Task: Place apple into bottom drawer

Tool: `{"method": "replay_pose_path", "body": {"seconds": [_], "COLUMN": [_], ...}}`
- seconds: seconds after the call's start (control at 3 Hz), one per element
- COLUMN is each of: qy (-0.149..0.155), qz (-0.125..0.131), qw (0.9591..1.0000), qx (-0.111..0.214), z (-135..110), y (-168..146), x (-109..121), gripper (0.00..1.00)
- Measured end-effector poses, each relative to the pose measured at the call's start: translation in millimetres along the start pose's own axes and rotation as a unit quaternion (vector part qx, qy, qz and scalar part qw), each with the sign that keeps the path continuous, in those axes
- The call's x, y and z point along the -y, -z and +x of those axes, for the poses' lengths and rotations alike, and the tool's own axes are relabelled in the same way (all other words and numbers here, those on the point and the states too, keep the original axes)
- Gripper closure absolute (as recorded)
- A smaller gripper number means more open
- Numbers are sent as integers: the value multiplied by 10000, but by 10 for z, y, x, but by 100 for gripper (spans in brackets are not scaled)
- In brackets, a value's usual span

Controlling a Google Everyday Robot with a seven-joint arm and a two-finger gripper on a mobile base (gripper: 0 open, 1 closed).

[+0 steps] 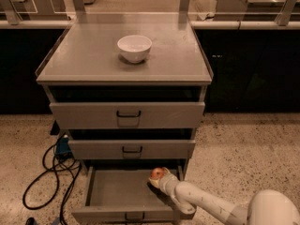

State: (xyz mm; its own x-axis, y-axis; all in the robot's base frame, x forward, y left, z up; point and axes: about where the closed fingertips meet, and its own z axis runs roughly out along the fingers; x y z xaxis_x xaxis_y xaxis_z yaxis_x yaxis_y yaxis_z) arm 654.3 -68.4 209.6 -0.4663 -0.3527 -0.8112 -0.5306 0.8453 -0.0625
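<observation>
My gripper should release the red apple on the open bottom drawer's inside [149, 181], slightly behind its middle. The apple is now just inside the drawer's back.
The bottom drawer [112, 191] of the grey cabinet is pulled out and open. The red apple [157, 173] with a yellowish patch is at the drawer's back right, just inside it. My gripper [158, 181] reaches in from the lower right on a white arm and is at the apple, which sits at its tip. The gripper's far side is hidden behind the apple.
A white bowl [134, 48] stands on the cabinet top [89, 55]. The top drawer [127, 115] and middle drawer [131, 149] are closed. Black cables [47, 172] lie on the speckled floor left of the cabinet. Counters run along the back.
</observation>
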Motion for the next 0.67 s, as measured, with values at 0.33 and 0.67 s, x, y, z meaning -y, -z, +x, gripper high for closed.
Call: {"method": "replay_pose_path", "body": {"seconds": [0.33, 0.67], "qy": [-118, -266], "qz": [-245, -514], "qw": [9996, 9974], "qx": [-85, -440], "z": [175, 459], "y": [-153, -578], "x": [-195, -455], "gripper": [100, 100]}}
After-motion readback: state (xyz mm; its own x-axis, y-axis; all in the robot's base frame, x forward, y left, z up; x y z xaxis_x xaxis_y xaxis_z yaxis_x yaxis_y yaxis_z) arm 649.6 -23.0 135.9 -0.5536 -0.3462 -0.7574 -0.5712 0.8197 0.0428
